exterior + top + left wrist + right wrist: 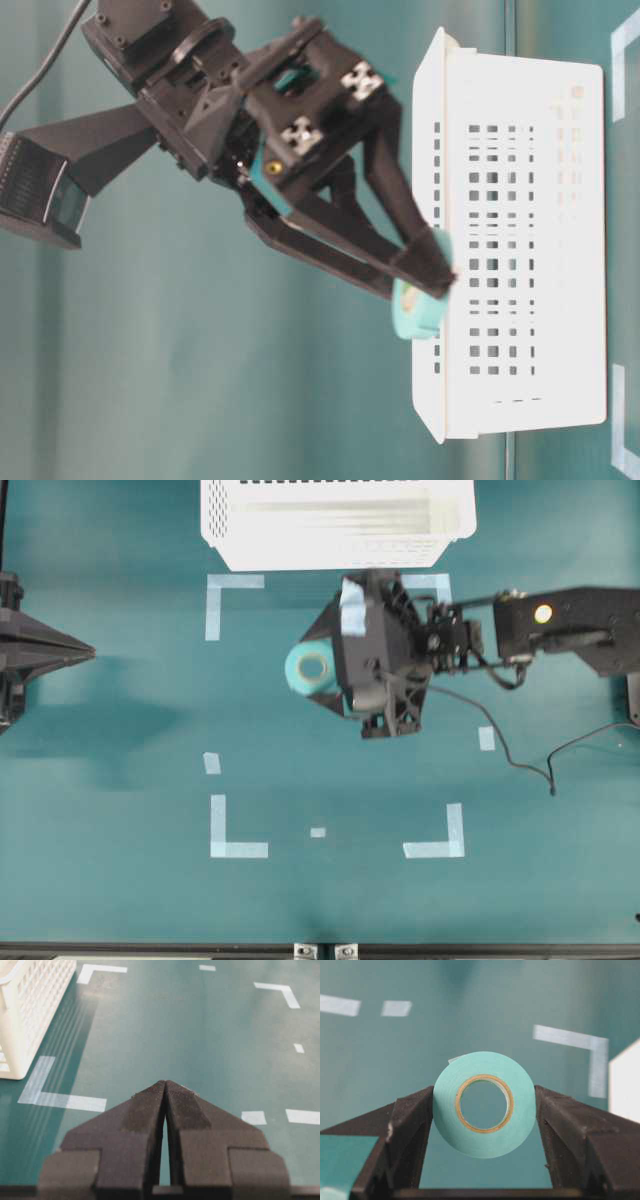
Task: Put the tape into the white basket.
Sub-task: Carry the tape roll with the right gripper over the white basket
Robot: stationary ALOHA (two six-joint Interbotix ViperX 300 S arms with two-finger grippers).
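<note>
My right gripper is to let go of the teal tape above the bottom of the white basket, so that it drops beside the basket's side [371,525] that faces the corner marks. The tape is still held over the table.
The teal tape [445,1110] is a ring with a pale core, gripped by its outer rim between the two fingers [412,1115] of my right gripper [484,1102]. From overhead, the right gripper [316,670] holds the tape [297,672] over the table, a short way in front of the white basket [330,552]. At table level the tape [420,318] hangs off the surface, in line with the white basket's slotted wall [560,250]. My left gripper [165,1085] is shut and empty at the left edge [85,652], far from both.
Pale-blue tape corner marks [225,590] and short strips [211,763] outline a square on the green table. The basket's corner [20,1020] lies ahead and to the left of the left gripper. A black cable [520,760] trails from the right arm.
</note>
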